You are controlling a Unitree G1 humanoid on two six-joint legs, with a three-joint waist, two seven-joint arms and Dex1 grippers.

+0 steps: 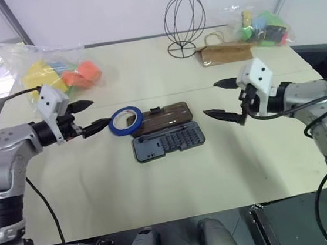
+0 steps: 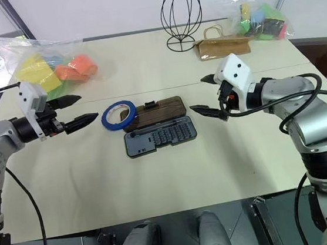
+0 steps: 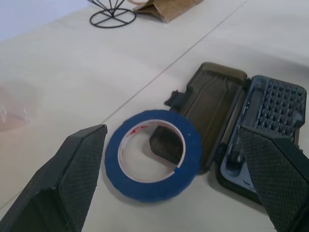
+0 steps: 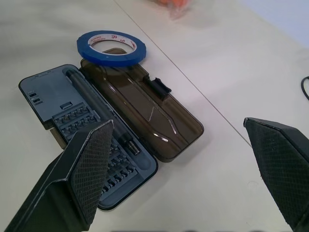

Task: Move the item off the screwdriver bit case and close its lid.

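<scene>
I need to close my left gripper on the near side (image 1: 129,130) (image 3: 191,167) of the blue ring of tape, closest to the tray, with one finger inside the ring's hole.
The screwdriver bit case (image 1: 169,142) lies open in the middle of the table, its dark grey tray with rows of bits nearest me. Its smoky-brown lid (image 1: 162,118) is folded flat behind the tray. The item, a blue ring of tape (image 1: 125,121), rests partly on the lid's left end and partly on the table. My left gripper (image 1: 89,116) hovers open just left of the ring (image 3: 152,153). To the right of the case, my right gripper (image 1: 223,99) hangs open above the table. Neither holds anything.
A clear bag of coloured blocks (image 1: 58,75) lies at the back left. A black wire stand (image 1: 183,22), a brown paper bag (image 1: 223,52) and another bag of blocks (image 1: 259,27) stand at the back right.
</scene>
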